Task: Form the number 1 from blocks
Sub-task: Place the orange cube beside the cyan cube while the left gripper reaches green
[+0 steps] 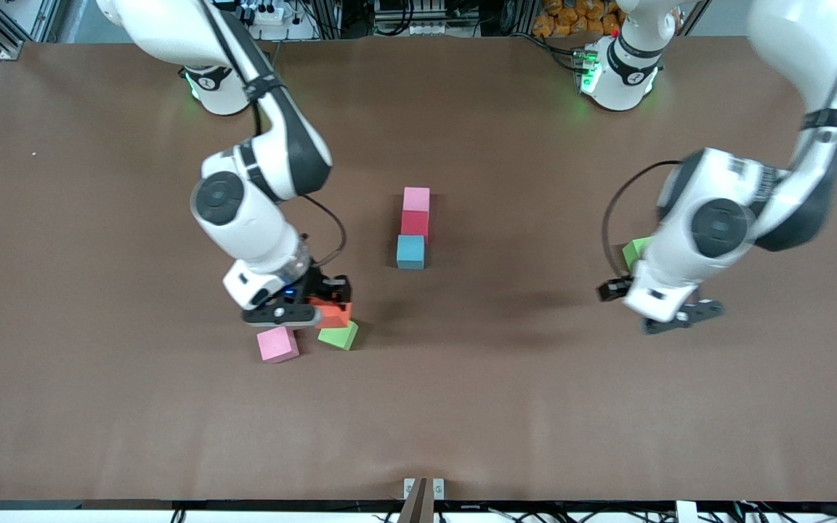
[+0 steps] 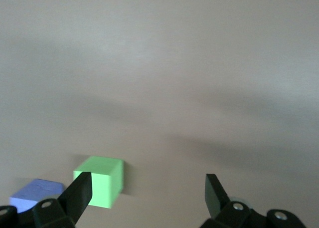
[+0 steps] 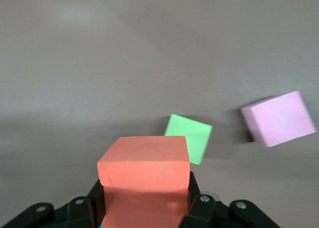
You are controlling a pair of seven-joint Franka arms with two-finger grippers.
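Observation:
My left gripper is to head next to the green block beside the purple block, where it will close on the green block's opposite sides [image 1: 637, 251] [image 2: 101, 182].
Mid-table, three blocks form a line: pink [image 1: 416, 198], red [image 1: 415, 223] and light blue [image 1: 410, 251], the blue one nearest the front camera. My right gripper [image 1: 314, 303] [image 3: 144, 193] is shut on an orange block [image 1: 336, 315] [image 3: 143, 160], low over a loose green block [image 1: 338, 335] [image 3: 188, 137] and a loose pink block [image 1: 277, 343] [image 3: 278, 118]. At the left arm's end of the table my left gripper [image 1: 682, 317] [image 2: 147, 183] hangs open and holds nothing. Close to one of its fingers sit another green block [image 1: 636, 252] [image 2: 99, 180] and a purple block [image 2: 37, 194]; the arm hides the purple one in the front view.
The brown table [image 1: 99, 436] is bare between the line of blocks and each arm's group of blocks. A small metal fixture [image 1: 423, 488] sits at the middle of the table edge nearest the front camera.

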